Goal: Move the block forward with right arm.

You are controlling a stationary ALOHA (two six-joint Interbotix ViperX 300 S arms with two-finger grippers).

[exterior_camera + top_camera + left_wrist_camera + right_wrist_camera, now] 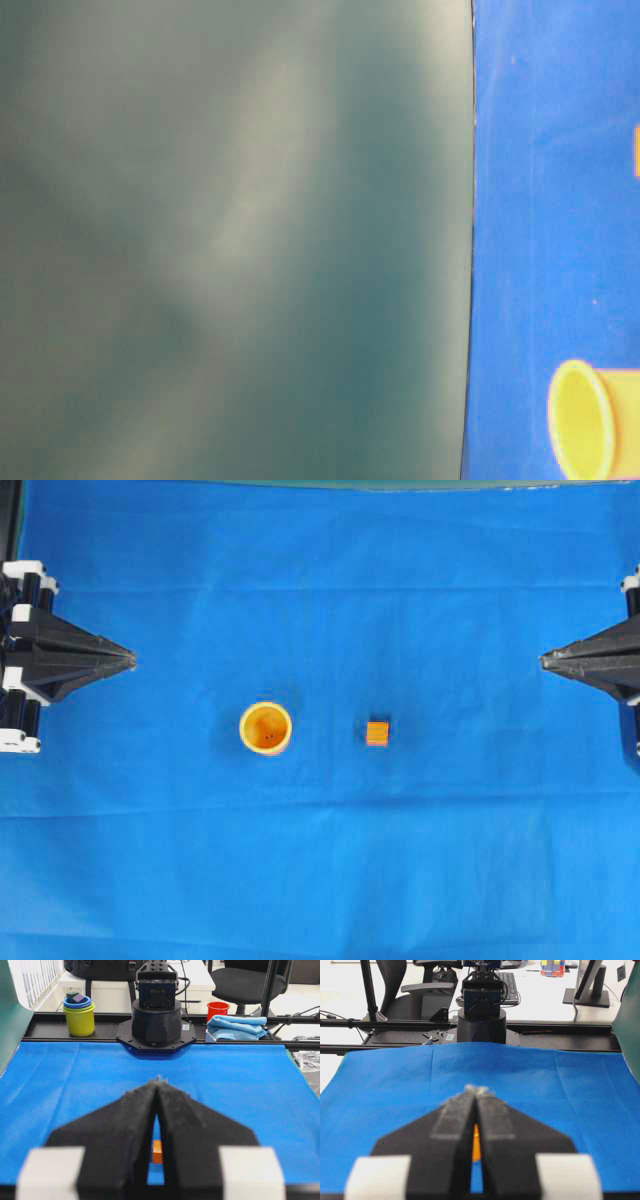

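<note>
The robot's right gripper will next go to the orange block's middle (377,733) and close there, leaving the block's side toward the orange-yellow cup free.
The block (377,733), a small plain orange cube, sits on the blue cloth near the middle of the overhead view. Far to its right, at the table's edge, my right gripper (545,661) is shut, its black pointed fingers pressed together and holding nothing. In the right wrist view the right gripper (477,1091) shows a thin orange sliver through the slit behind its tips. My left gripper (130,660) rests shut at the left edge. The left gripper (159,1081) lets the block (157,1151) show through its slit, far off on the cloth.
An orange-yellow cup (265,728) stands upright left of the block, a hand's width away. It also shows at the table-level view's lower right as the cup (585,420). The blue cloth (320,880) covers the table. Stacked cups (79,1012) and a red cup (218,1009) stand beyond the table.
</note>
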